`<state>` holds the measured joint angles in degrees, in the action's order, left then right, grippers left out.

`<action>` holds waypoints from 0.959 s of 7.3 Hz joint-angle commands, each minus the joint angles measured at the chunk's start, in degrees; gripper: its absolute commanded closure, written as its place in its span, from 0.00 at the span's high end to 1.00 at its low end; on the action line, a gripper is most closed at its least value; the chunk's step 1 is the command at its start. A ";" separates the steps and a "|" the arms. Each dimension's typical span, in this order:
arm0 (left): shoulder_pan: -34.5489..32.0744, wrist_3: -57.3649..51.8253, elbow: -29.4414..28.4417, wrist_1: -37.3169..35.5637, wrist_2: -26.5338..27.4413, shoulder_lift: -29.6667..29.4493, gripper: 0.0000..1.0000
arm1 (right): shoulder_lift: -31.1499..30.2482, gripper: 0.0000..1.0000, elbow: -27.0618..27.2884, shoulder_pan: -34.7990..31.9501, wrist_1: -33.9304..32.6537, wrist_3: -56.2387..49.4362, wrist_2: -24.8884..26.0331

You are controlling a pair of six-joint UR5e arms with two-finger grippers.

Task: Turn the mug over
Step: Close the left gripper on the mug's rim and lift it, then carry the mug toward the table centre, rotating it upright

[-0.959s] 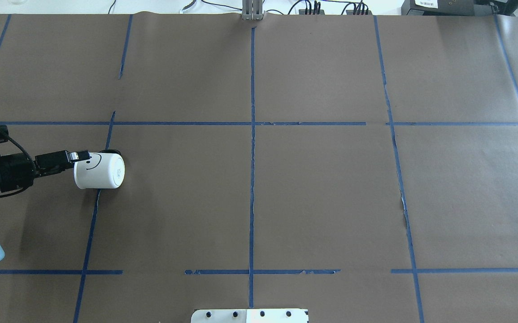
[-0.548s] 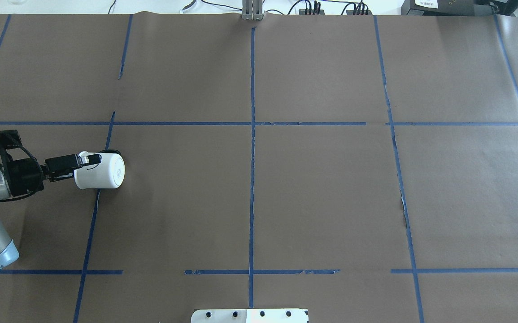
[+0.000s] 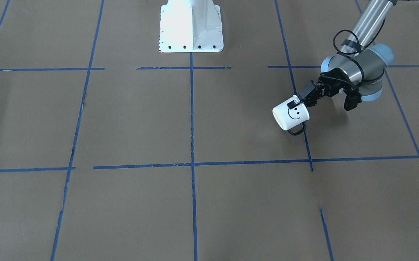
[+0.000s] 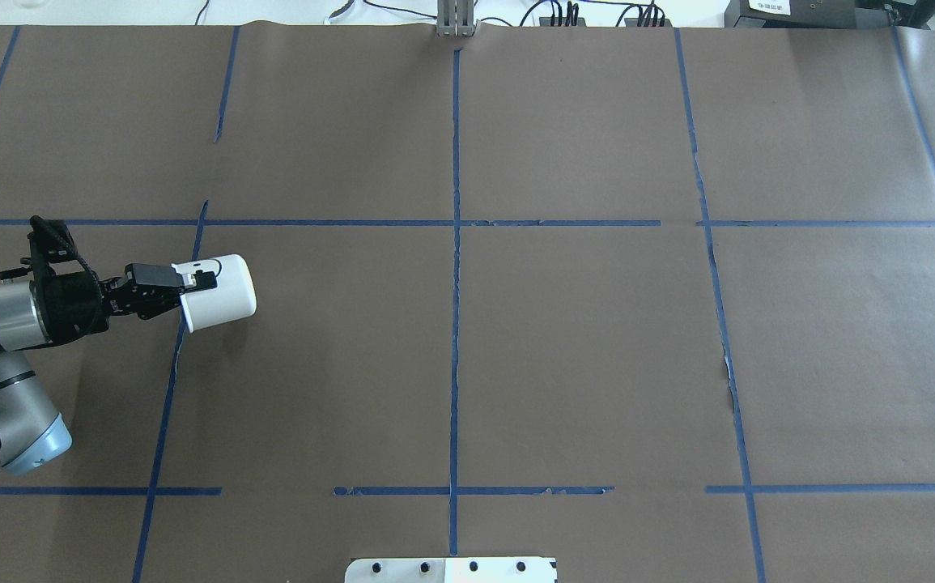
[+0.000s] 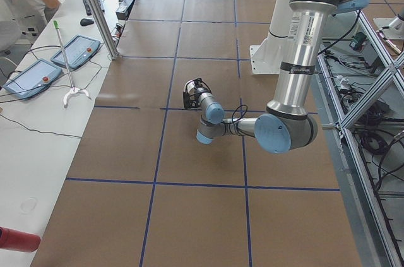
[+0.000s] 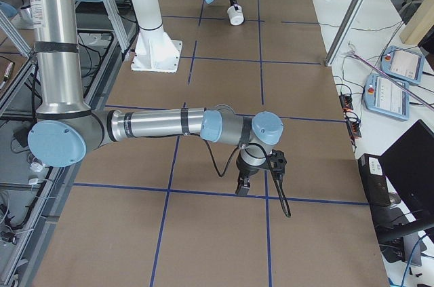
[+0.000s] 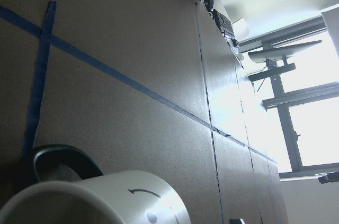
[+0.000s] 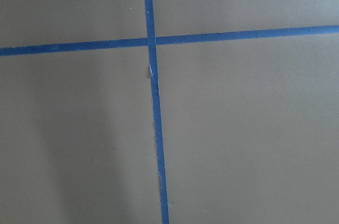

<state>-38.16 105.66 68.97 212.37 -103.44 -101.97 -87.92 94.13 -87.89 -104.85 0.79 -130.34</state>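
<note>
The white mug will go down upright from my left gripper on the blue tape line (image 3: 193,124) (image 7: 216,168) below the white base plate.
The white mug (image 4: 223,304) with a black smiley face (image 3: 294,114) is held on its side, its flat base toward the table's middle. Its black loop handle (image 3: 296,131) hangs on the underside, toward the table. My left gripper (image 4: 196,281) is shut on the mug's rim wall and holds it just above the brown paper; it also shows in the front view (image 3: 296,102). The left wrist view shows the mug's rim (image 7: 100,198) and handle (image 7: 50,163) close up. My right gripper (image 6: 244,185) shows only in the exterior right view, low over the table; I cannot tell its state.
The table (image 4: 580,348) is covered in brown paper with a grid of blue tape lines. The robot's white base plate (image 3: 191,27) stands at the table's robot side. Cables and boxes (image 4: 597,14) line the far edge.
My left gripper has moved to the right and lifted the mug with it. The mug has turned, so its handle no longer shows from overhead.
</note>
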 commanded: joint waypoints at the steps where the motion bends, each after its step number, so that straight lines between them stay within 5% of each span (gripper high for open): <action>1: -1.82 3.66 0.29 -0.12 1.13 -2.44 0.00 | 0.03 1.00 0.00 0.00 0.00 0.00 0.00; 3: -3.23 4.20 2.56 -7.52 -1.57 -6.04 0.00 | 0.03 1.00 0.00 0.00 0.00 0.00 0.00; 5: -3.58 3.41 13.07 -28.59 -8.00 -6.23 0.00 | -0.06 1.00 0.00 0.00 0.00 0.00 0.00; 7: -3.50 -0.69 17.50 -51.05 -11.59 -11.64 0.00 | 0.03 1.00 0.00 0.00 0.00 0.00 0.00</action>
<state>-41.64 107.92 83.45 175.90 -112.64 -110.11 -87.91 94.13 -87.89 -104.85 0.79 -130.34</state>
